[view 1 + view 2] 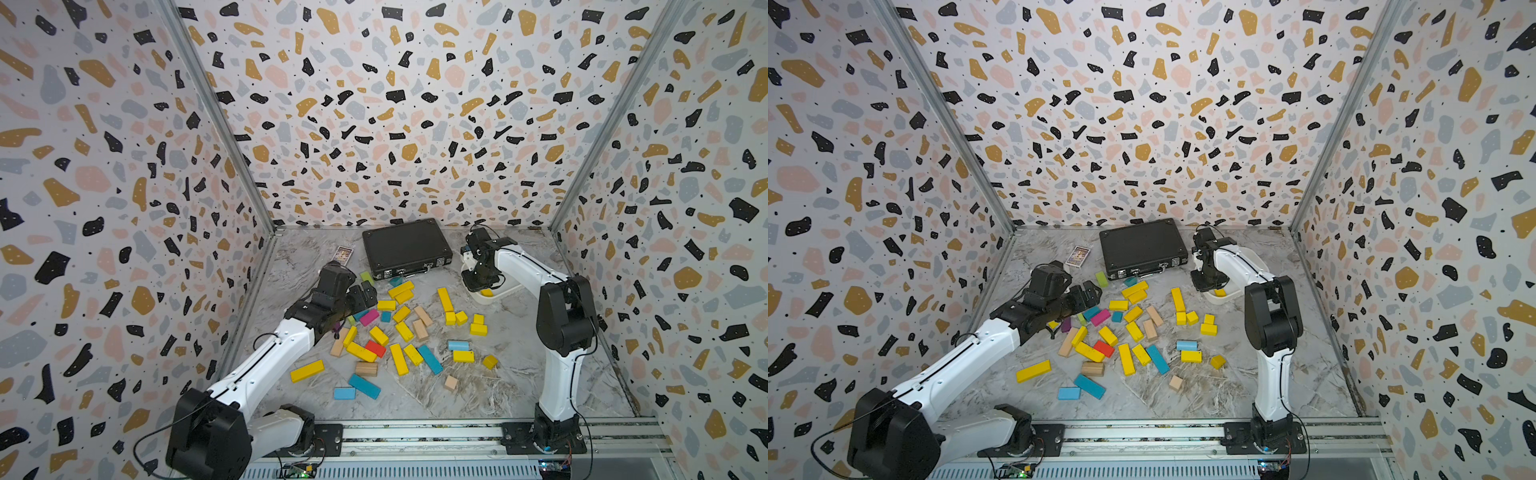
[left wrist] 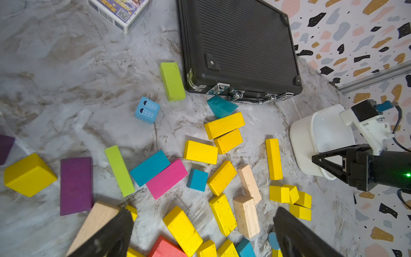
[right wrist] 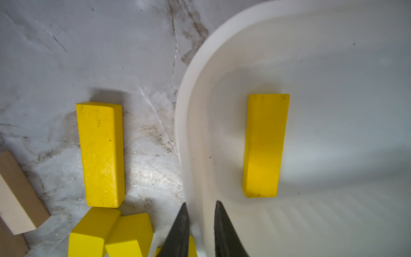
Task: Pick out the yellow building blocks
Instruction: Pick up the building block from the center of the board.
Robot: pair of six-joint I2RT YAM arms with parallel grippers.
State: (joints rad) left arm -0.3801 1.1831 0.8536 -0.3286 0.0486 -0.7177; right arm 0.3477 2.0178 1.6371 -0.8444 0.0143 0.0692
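Note:
My left gripper will next close on the long sides of the yellow block [image 1: 378,336] [image 2: 183,231] that sits between the red block and the small teal cube.
Several yellow building blocks [image 1: 401,289] lie scattered on the marble table among blocks of other colours; a long yellow bar [image 1: 306,370] lies apart at the front left. One yellow block [image 3: 264,144] lies inside the white bowl [image 3: 189,111], also visible in a top view [image 1: 487,293]. My right gripper [image 3: 201,204] is closed on the bowl's rim [image 1: 505,293], holding it. It shows in both top views [image 1: 482,286] [image 1: 1208,286]. My left gripper [image 2: 202,211] stands wide open above the left side of the pile [image 1: 368,293], with yellow blocks [image 2: 182,229] beneath it.
A black case [image 1: 407,247] lies at the back, with a small card box [image 1: 343,254] to its left. Tan blocks [image 2: 246,215], teal [image 1: 430,359], pink [image 2: 166,178], purple [image 2: 76,184], lime-green [image 2: 172,81] and red [image 1: 375,348] blocks lie mixed with the yellow ones.

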